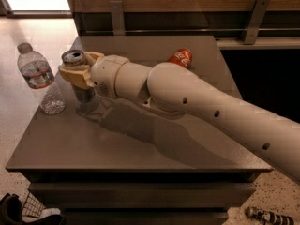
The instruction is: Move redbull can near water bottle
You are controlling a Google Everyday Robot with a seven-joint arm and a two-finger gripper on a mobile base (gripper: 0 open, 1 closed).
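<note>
The robot's gripper needs to set the redbull can down upright on the grey table [84, 113], close beside the base of the water bottle.
The redbull can [77, 74] is a slim silver-grey can with a silver top, upright at the left part of the table. My gripper [80, 70] is shut on the redbull can, its tan fingers [75, 75] clasping the can's upper part. The can's base is close to the tabletop; I cannot tell whether it touches. The water bottle [40, 78], clear with a grey cap and a red-and-white label, stands upright at the table's left edge, a short way left of the can. My white arm reaches in from the right.
A red Coca-Cola can [180, 57] lies on its side at the back of the grey table [140, 144], behind my arm. A wooden wall with metal brackets runs behind the table. A long, thin dark object [269, 215] lies on the floor at the lower right.
</note>
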